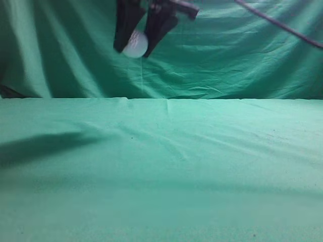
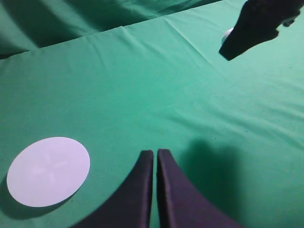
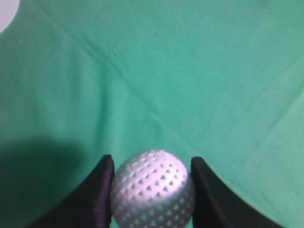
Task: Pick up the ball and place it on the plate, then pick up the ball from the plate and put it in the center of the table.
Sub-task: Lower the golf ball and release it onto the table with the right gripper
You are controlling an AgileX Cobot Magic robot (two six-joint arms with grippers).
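Observation:
My right gripper needs to release the white ball on the green cloth (image 1: 107,112), between the shadow's tip and the backdrop.
My right gripper (image 1: 135,46) is shut on a white dimpled ball (image 1: 135,44) and holds it high above the green table. In the right wrist view the ball (image 3: 153,189) sits between the two black fingers (image 3: 152,164). It also shows in the left wrist view (image 2: 227,34), mostly hidden behind the right gripper (image 2: 247,33). A flat white round plate (image 2: 48,171) lies on the cloth at the lower left of the left wrist view; a sliver of it (image 3: 7,12) shows in the right wrist view. My left gripper (image 2: 155,154) is shut and empty, to the right of the plate.
A green cloth covers the table (image 1: 166,161) and hangs as a backdrop (image 1: 227,55) behind it. A dark cable (image 1: 282,25) crosses the upper right of the exterior view. A shadow (image 1: 40,146) lies on the left of the cloth.

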